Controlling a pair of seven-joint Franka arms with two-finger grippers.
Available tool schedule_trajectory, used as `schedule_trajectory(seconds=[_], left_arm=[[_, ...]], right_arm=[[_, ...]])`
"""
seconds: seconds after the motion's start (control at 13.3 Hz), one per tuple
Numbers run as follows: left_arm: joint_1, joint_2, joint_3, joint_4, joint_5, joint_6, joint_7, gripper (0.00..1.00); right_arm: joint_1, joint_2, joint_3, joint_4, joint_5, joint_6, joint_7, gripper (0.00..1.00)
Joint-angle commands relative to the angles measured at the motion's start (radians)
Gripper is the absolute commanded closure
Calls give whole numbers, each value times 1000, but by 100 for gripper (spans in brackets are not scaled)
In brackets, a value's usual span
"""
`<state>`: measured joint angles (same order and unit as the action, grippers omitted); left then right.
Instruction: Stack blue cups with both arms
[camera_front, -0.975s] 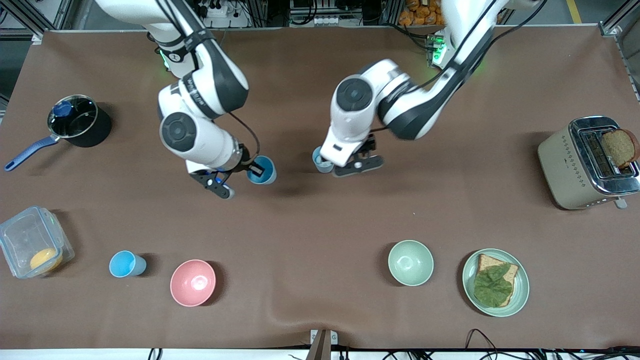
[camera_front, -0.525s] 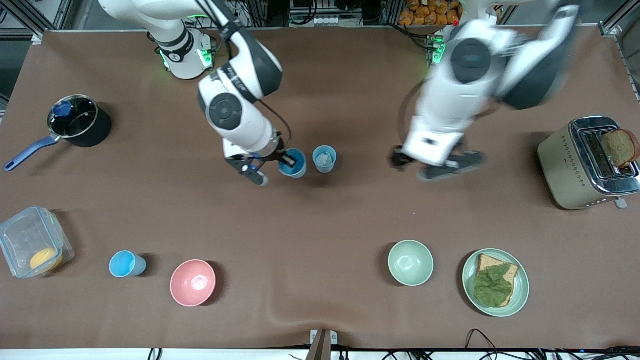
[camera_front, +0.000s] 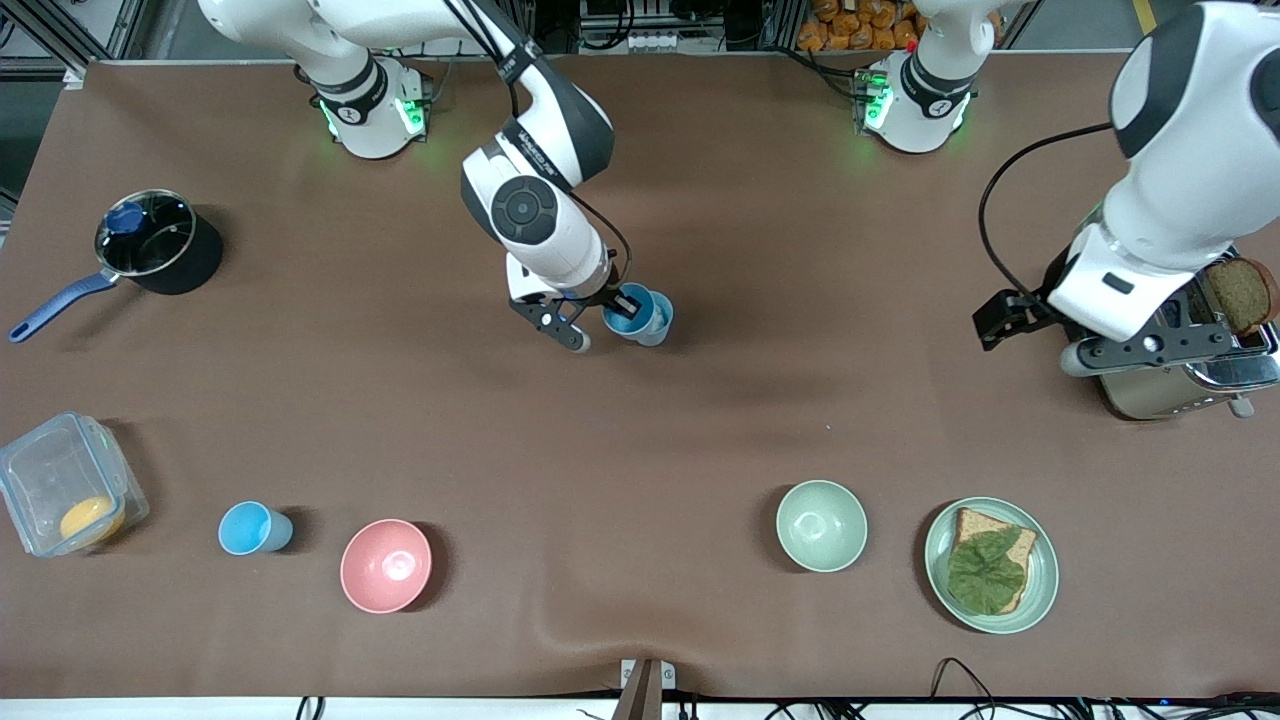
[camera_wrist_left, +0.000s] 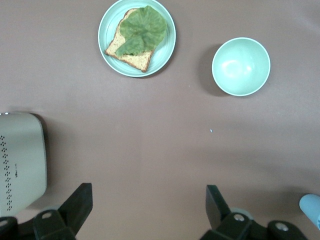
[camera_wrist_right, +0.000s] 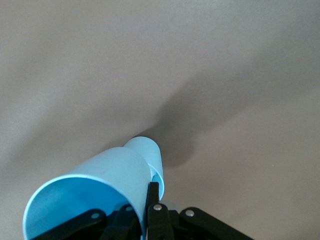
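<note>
My right gripper should put the light-blue cup inside the blue cup standing in the middle of the table (camera_front: 653, 314) (camera_wrist_right: 149, 159) and let go, to make a stack.
My right gripper (camera_front: 612, 308) is shut on the rim wall of a light-blue cup (camera_front: 624, 304) and holds it tilted. That cup overlaps the mouth of a second blue cup (camera_front: 658, 320) standing mid-table. In the right wrist view, the held cup (camera_wrist_right: 100, 185) fills the foreground between my right gripper's (camera_wrist_right: 146, 212) fingers. The second cup's rim (camera_wrist_right: 157, 167) shows just past it. A third blue cup (camera_front: 251, 528) stands near the front edge beside the pink bowl (camera_front: 386, 565). My left gripper (camera_front: 1010, 322) is open and empty beside the toaster (camera_front: 1125, 385). It also shows in the left wrist view (camera_wrist_left: 147, 202) over bare cloth.
A pale green bowl (camera_front: 821, 525) and a plate with bread and lettuce (camera_front: 1040, 575) sit near the front. A black pot (camera_front: 160, 245) and a clear plastic box (camera_front: 65, 485) stand at the right arm's end of the table.
My right gripper carried its cup across to the standing cup. My left gripper swung away to the toaster.
</note>
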<state>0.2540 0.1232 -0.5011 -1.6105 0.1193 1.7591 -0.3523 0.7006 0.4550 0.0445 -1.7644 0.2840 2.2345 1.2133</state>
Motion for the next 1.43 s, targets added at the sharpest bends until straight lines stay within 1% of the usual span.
schedule_trajectory(seconds=[0.0, 0.07, 0.15, 0.22, 0.3, 0.38, 0.45, 0.53, 0.82, 1.35], left_arm=[[11, -53, -5, -14, -24, -36, 16, 0], [23, -59, -4, 4, -27, -52, 18, 0], [16, -75, 15, 17, -36, -65, 51, 0], [-25, -89, 88, 20, -50, -70, 97, 0], [-101, -94, 192, 20, -65, -72, 142, 0], [-140, -97, 261, 20, -81, -81, 182, 0], [-165, -100, 300, 20, -90, -88, 214, 0], [-171, -103, 315, 21, -90, -92, 231, 0], [-171, -114, 312, 29, -92, -145, 233, 0], [-164, -112, 312, 40, -92, -165, 256, 0]], right_arm=[[20, 8, -12, 16, 18, 8, 12, 100], [22, 14, -12, 16, 18, 11, 12, 100], [31, 19, -12, 16, 18, 16, 12, 100], [40, 27, -12, 16, 17, 19, 14, 100], [43, 28, -12, 16, 17, 19, 14, 100], [43, 30, -12, 16, 17, 19, 14, 100], [45, 30, -12, 14, 17, 17, 14, 100], [48, 30, -14, 14, 17, 16, 15, 100], [51, 33, -12, 14, 18, 17, 20, 100], [65, 36, -12, 14, 17, 17, 38, 100]])
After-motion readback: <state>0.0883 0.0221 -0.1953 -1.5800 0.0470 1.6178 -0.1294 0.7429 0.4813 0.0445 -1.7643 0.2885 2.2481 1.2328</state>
